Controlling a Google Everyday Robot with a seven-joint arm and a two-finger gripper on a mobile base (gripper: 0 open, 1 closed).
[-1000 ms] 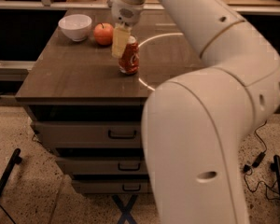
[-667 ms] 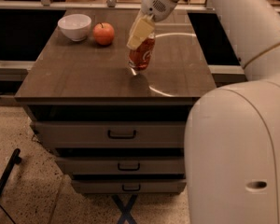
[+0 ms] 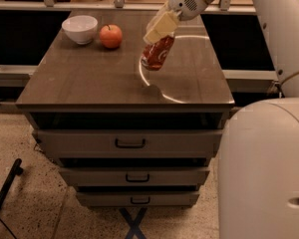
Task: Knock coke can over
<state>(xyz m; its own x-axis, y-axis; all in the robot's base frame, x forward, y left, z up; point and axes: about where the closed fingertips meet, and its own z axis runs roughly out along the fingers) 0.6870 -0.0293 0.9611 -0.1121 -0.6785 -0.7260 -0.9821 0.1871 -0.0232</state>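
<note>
Next, I release the coke can from my gripper on the dark wooden table, just inside the bright curved line (image 3: pixel 163 62).
The red coke can (image 3: pixel 157 54) with white script is near the middle of the dark wooden table (image 3: pixel 89 78). It is tilted steeply, its upper end leaning up to the right. My gripper (image 3: pixel 160 28) comes down from the upper right and sits right at the can's upper end, touching or overlapping it. The can's top and pull tab are hidden behind the gripper.
A red-orange apple (image 3: pixel 111 36) and a white bowl (image 3: pixel 80 28) stand at the table's back left. Drawers (image 3: pixel 129 143) are below the tabletop. My white arm and body (image 3: pixel 269 168) fill the right side. A shelf edge runs behind the table.
The can stood upright under the gripper a second ago and now leans steeply. The gripper has moved right across the table with the can's top.
</note>
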